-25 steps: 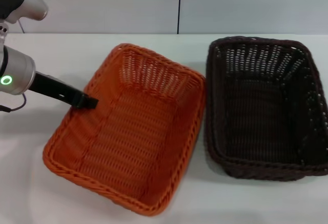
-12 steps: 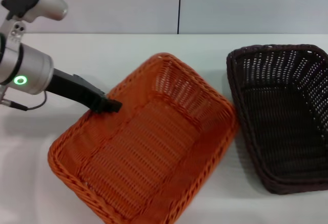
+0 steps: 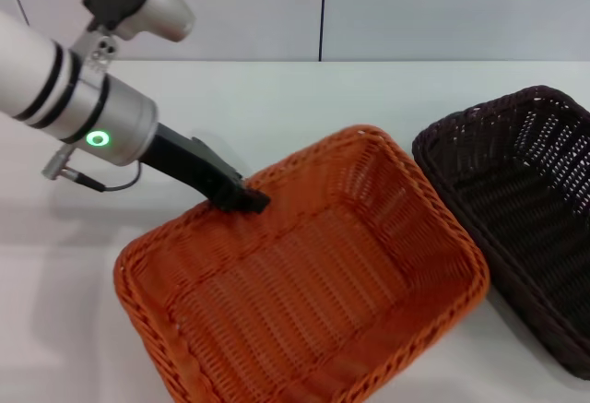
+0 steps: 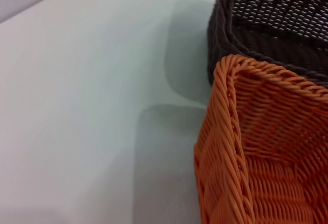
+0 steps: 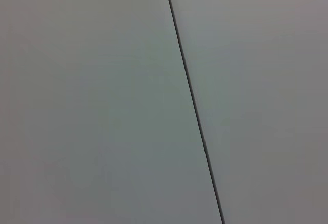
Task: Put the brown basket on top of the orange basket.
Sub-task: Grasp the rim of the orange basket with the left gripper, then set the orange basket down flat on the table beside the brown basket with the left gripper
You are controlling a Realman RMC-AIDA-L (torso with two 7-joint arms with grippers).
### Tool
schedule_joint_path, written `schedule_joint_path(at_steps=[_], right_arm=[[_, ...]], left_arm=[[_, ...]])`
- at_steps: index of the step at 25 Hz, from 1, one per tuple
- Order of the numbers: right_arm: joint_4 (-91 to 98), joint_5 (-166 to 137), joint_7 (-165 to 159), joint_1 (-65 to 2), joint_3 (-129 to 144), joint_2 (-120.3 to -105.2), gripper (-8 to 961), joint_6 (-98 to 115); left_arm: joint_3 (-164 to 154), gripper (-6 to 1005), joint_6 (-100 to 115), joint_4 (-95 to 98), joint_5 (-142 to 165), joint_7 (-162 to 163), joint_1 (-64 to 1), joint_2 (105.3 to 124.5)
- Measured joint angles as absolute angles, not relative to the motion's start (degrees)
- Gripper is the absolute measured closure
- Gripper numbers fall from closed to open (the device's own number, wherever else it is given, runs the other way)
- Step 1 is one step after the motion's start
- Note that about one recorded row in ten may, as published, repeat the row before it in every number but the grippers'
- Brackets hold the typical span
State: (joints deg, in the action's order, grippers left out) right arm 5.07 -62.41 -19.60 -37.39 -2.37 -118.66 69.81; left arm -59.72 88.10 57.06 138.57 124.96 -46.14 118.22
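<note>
My left gripper has the orange basket. It will let go of it on the white table [image 3: 330, 313] close against the brown basket.
The orange basket [image 3: 371, 180] lies slanted on the white table [image 3: 304, 99], in the lower middle of the head view. My left gripper [image 3: 244, 200] reaches down from the upper left and is shut on its far left rim. To the right the brown basket [image 3: 518, 191] stands beside it, partly cut off by the picture's edge, its near corner close against the orange rim. The left wrist view has a corner of the orange basket [image 4: 266, 147] with the brown basket [image 4: 271, 24] just behind it. My right gripper is out of view.
Bare white table spreads left of and behind the baskets. A pale wall [image 3: 415, 6] with a dark vertical seam [image 5: 192, 96] rises at the table's far edge; the right wrist view holds only that wall.
My left gripper has moved right and toward me, taking the orange basket's rim with it. The orange basket has slid right and turned. The brown basket has shifted right, partly out of the picture.
</note>
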Motion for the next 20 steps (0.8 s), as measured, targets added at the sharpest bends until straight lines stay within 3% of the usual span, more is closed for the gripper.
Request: schedule_joint_path(at_steps=[20], right_arm=[[4.91,-62.19,-19.6,-37.35,-2.37,-118.65,461,69.47]], left_arm=[[-64.03,828,85.6,50.78,130.39,117.55,-48.73,118.37]])
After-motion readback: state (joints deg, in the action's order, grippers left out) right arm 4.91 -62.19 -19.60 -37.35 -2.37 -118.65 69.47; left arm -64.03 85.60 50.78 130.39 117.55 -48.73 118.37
